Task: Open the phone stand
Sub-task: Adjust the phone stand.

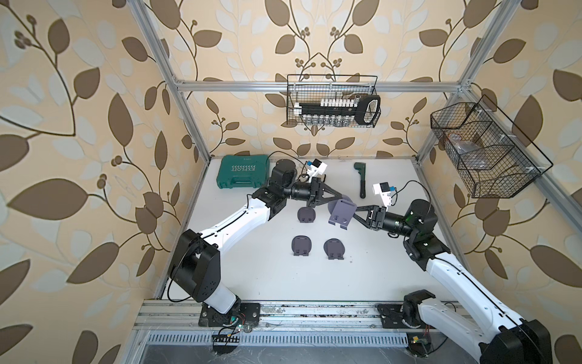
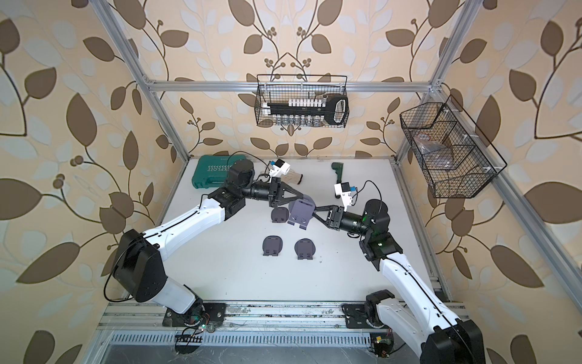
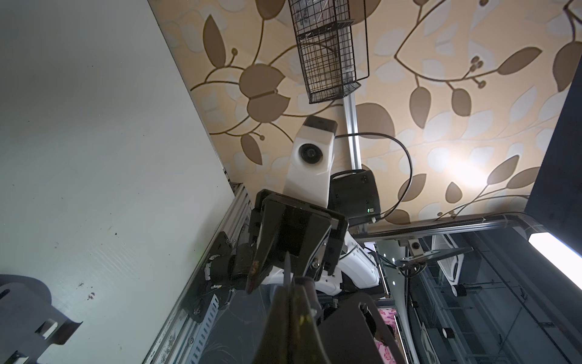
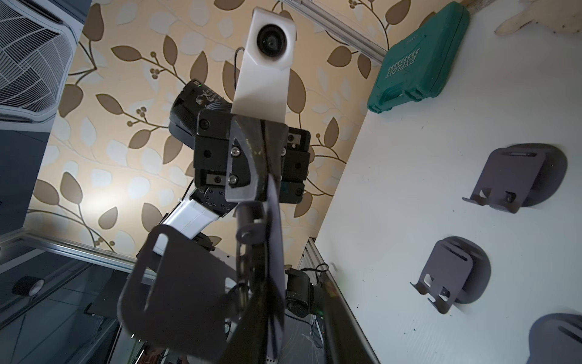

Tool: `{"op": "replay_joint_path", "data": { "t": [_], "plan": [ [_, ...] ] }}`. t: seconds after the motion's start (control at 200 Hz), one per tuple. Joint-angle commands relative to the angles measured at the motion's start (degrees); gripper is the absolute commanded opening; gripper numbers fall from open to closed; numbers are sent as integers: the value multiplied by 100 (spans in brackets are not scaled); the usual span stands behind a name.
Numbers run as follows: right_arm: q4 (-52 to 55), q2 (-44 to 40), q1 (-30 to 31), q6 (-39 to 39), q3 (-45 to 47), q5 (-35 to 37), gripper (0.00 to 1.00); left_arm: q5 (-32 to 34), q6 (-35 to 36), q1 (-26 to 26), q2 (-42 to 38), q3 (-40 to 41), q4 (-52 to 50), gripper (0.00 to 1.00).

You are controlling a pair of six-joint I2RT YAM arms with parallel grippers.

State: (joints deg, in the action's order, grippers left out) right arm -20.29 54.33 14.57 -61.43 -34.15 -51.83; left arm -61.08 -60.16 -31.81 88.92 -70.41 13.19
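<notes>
The phone stand's slotted plate hangs free while both my grippers are at its round plate, so my left gripper will let go and take the slotted plate [image 1: 343, 213].
A grey phone stand [image 1: 341, 213] [image 2: 301, 211] hangs in the air above the table's middle, between both arms. My left gripper [image 1: 339, 199] [image 2: 303, 199] [image 3: 294, 283] is shut on the edge of one of its plates, seen edge-on in the right wrist view [image 4: 274, 227]. My right gripper [image 1: 356, 209] [image 2: 316, 209] [image 4: 283, 302] reaches in from the opposite side. Its jaws stand a little apart around that same thin plate. The stand's slotted plate [image 4: 176, 283] [image 3: 346, 327] swings off to one side.
Three folded grey stands [image 1: 306, 215] [image 1: 301, 246] [image 1: 334, 248] lie on the white table under and in front of the grippers. A green tool case [image 1: 242, 171], a dark hand tool [image 1: 361, 179] and a glove [image 2: 291, 178] lie at the back. Wire baskets [image 1: 333, 101] [image 1: 485, 151] hang on the walls.
</notes>
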Motion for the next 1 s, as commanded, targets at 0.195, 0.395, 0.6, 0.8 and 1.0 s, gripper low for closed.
{"op": "replay_joint_path", "data": {
  "t": [0.195,0.395,0.6,0.8,1.0],
  "plan": [
    [-177,435,427,183,-391,14,19,-326,99,-145,-16,-215,285,0],
    [-156,381,485,174,-377,171,0,-310,419,-176,-26,-256,-82,0],
    [266,77,417,381,-432,325,0,-239,919,-176,-206,-303,-770,0],
    [649,-196,90,495,-639,-137,0,-285,1394,-87,-262,-530,-1451,14],
    [1061,-379,-225,628,-853,-739,0,-362,1830,-27,-244,-880,-2003,43]
  ]
}}
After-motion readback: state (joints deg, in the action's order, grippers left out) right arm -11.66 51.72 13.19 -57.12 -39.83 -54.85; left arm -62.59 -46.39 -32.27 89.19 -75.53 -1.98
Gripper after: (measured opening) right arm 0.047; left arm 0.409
